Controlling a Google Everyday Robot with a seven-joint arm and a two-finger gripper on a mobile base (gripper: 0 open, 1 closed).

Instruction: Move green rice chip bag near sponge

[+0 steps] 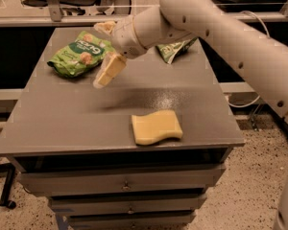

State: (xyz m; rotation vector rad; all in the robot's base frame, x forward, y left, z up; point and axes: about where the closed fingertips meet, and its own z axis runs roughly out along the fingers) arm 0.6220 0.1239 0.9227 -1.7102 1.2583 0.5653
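Observation:
My gripper is to move in next from the bag's end and close on the middle [80, 51] of the green rice chip bag.
The green rice chip bag [78, 54] lies puffy at the table's far left, its dark oval label facing up. The pale yellow sponge [156, 127] lies flat near the front edge, right of centre. My gripper [100, 55] hovers just above the bag's right end, reached in from the right. It is open and empty, with one pale finger [108, 70] on the near side of the bag and the other at its far side. Bag and sponge are well apart.
A smaller creased green bag [175, 50] lies at the back right, partly hidden behind my arm [216, 28]. The grey table [62, 109] has drawers below. A rail and chair base stand behind it.

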